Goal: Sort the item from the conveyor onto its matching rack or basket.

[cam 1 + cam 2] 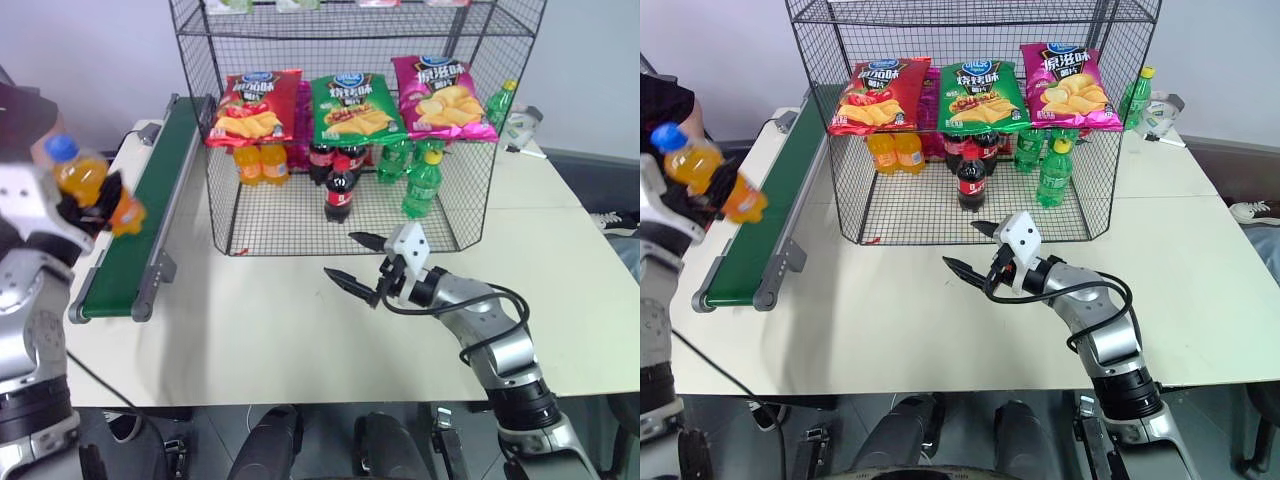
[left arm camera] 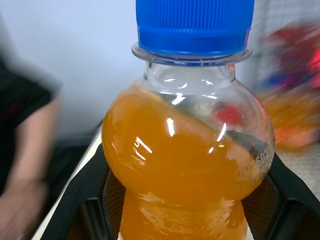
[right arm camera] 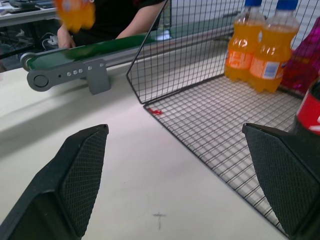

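The orange soda bottle will sit on the bottom of the rack in front of its matching bottles (image 1: pixel 271 241) once my left gripper releases it.
The item, an orange soda bottle (image 1: pixel 88 180) with a blue cap, hangs tilted in the air over the near end of the conveyor (image 1: pixel 140 215), at the table's left. My left gripper (image 1: pixel 82 208) is shut on its lower body; in the left wrist view the bottle (image 2: pixel 185 165) sits between both black fingers (image 2: pixel 75 200). My right gripper (image 1: pixel 340 254) stands open over the table just in front of the rack (image 1: pixel 280 225), nothing between its fingers (image 3: pixel 80 185). The rack is a tall black wire shelf unit at the table's back.
On the rack floor stand two orange soda bottles (image 3: pixel 260 50), cola bottles (image 1: pixel 338 185) and green bottles (image 1: pixel 420 185). Three chip bags (image 1: pixel 352 108) hang across the shelf front. A person's arm (image 3: pixel 135 20) shows beyond the conveyor. Bare table lies between belt and right gripper.
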`<move>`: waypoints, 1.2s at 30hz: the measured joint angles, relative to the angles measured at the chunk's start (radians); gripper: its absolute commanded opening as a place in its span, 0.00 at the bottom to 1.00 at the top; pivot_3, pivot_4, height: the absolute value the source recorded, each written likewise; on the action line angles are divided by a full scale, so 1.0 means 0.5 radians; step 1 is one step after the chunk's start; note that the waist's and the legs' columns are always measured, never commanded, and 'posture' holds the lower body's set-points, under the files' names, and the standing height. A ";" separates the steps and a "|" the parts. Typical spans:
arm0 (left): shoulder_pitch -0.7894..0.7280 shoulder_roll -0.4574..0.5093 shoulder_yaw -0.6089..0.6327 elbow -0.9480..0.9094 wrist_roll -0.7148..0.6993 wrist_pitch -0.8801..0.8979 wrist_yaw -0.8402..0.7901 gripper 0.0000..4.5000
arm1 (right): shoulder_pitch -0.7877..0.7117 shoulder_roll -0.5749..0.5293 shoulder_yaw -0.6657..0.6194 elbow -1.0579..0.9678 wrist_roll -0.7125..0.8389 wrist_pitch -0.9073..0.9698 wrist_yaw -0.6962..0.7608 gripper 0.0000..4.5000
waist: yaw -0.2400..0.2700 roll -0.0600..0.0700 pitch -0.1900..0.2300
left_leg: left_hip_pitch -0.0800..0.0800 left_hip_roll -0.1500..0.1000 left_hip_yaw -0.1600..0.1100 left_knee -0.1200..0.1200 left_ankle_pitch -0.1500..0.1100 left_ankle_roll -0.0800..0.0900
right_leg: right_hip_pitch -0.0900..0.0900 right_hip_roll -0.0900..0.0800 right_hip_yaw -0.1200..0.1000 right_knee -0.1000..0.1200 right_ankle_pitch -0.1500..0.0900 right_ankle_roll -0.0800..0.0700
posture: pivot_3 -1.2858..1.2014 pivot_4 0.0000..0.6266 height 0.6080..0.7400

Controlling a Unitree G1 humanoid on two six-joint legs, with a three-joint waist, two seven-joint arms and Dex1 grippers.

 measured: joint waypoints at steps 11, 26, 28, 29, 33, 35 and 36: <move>-0.115 -0.351 -0.787 -0.008 0.161 0.199 -0.003 0.55 | -0.007 -0.040 -0.046 -0.055 0.012 0.015 -0.017 1.00 | -0.036 0.002 0.000 | 0.000 0.000 0.000 -0.004 0.001 -0.001 | 0.005 0.001 0.000 0.004 0.000 0.001 | 0.52 0.24 1.00; -0.826 -0.857 -0.899 1.698 0.672 -0.830 0.235 0.55 | 0.031 -0.047 -0.048 -0.143 0.014 0.058 -0.074 1.00 | 0.003 0.000 0.001 | -0.002 -0.002 0.000 0.001 0.001 0.000 | 0.006 0.002 -0.003 0.004 0.001 0.002 | 0.52 0.24 1.00; -0.893 -0.874 -0.883 1.886 0.673 -0.886 0.222 0.55 | 0.055 -0.049 -0.051 -0.172 0.014 0.070 -0.087 1.00 | 0.000 0.000 0.001 | -0.002 -0.002 0.000 0.001 0.001 0.000 | 0.006 0.003 -0.002 0.004 0.001 0.002 | 0.52 0.24 1.00; -0.915 -0.882 -0.872 1.962 0.674 -0.912 0.215 0.55 | 0.064 -0.049 -0.050 -0.191 0.014 0.076 -0.096 1.00 | -0.003 -0.001 0.001 | -0.002 -0.002 0.000 0.001 0.001 0.000 | 0.005 0.003 -0.002 0.004 0.001 0.003 | 0.52 0.24 1.00; -0.998 -0.895 -0.853 2.124 0.675 -1.005 0.189 0.55 | 0.082 -0.049 -0.051 -0.234 0.014 0.092 -0.120 1.00 | -0.006 -0.001 0.001 | -0.002 -0.002 0.000 0.003 0.001 0.000 | 0.006 0.003 -0.003 0.008 0.001 0.003 | 0.52 0.24 1.00; -0.999 -0.895 -0.843 2.157 0.675 -1.038 0.176 0.66 | 0.099 -0.049 -0.051 -0.250 0.015 0.098 -0.125 1.00 | -0.007 -0.001 0.001 | -0.002 -0.002 0.000 0.003 0.001 0.000 | 0.005 0.003 -0.003 0.008 0.001 0.003 | 0.52 0.24 1.00; -1.000 -0.895 -0.836 2.170 0.672 -1.047 0.161 0.78 | 0.100 -0.049 -0.051 -0.253 0.015 0.104 -0.130 1.00 | -0.007 -0.001 0.001 | -0.002 -0.002 0.000 0.003 0.001 0.000 | 0.005 0.003 -0.003 0.008 0.001 0.003 | 0.52 0.24 1.00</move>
